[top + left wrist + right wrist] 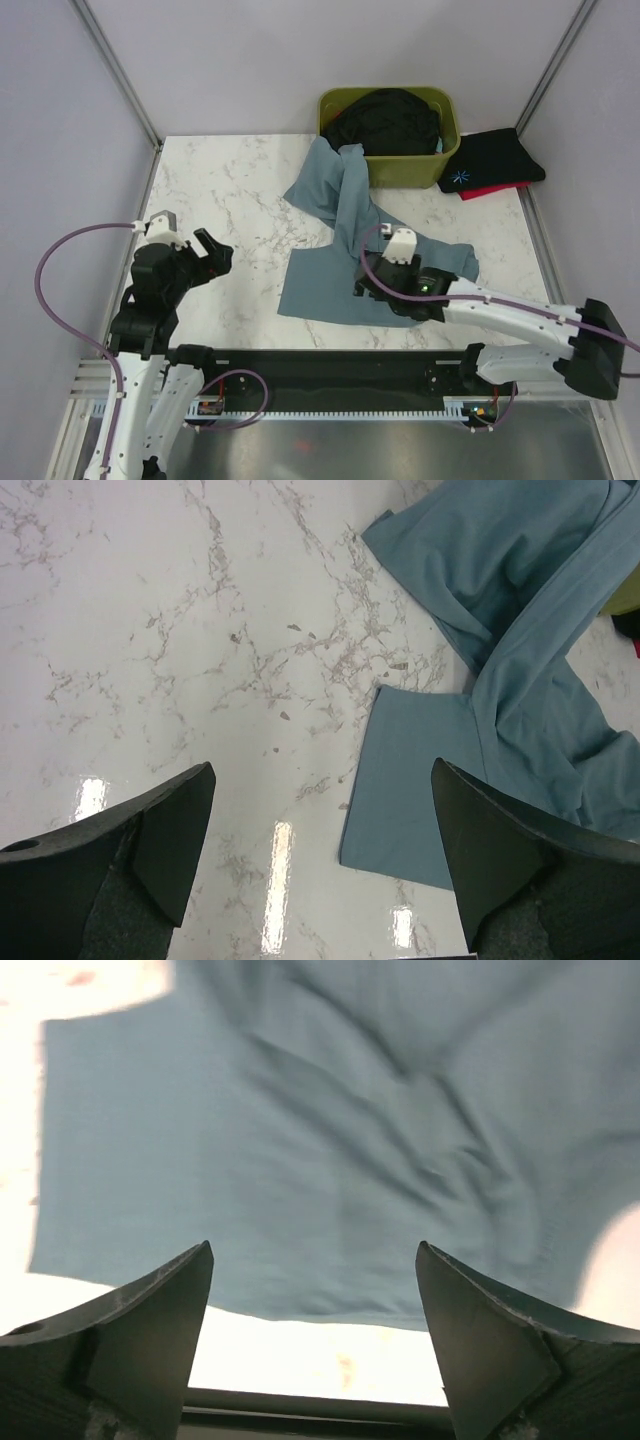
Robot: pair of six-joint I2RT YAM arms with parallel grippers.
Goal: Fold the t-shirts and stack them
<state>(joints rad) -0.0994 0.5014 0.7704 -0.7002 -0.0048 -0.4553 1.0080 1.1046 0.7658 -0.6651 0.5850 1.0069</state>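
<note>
The robot's right gripper should next go to the teal-blue t-shirt's near corner (281, 313) (36, 1268), on the side facing the left gripper, and close there.
A large teal-blue t-shirt (325, 285) lies crumpled on the marble table, one part trailing up to the bin. My right gripper (372, 290) hovers open over its near hem; in the right wrist view the gripper (315, 1310) has its jaws wide apart above the teal-blue t-shirt (300, 1130), gripping nothing. My left gripper (215, 252) stands open over bare table left of the shirt. The left wrist view shows that gripper (320, 860) facing the shirt's corner (420, 780). A black t-shirt (385, 118) fills the bin. A folded black t-shirt with blue print (495, 160) lies on a red one (478, 192).
The olive-green bin (445, 110) stands at the back middle of the table. The folded pile sits at the back right, by the frame post. Bare marble (230, 190) stretches over the left half. A black rail (330, 365) runs along the near edge.
</note>
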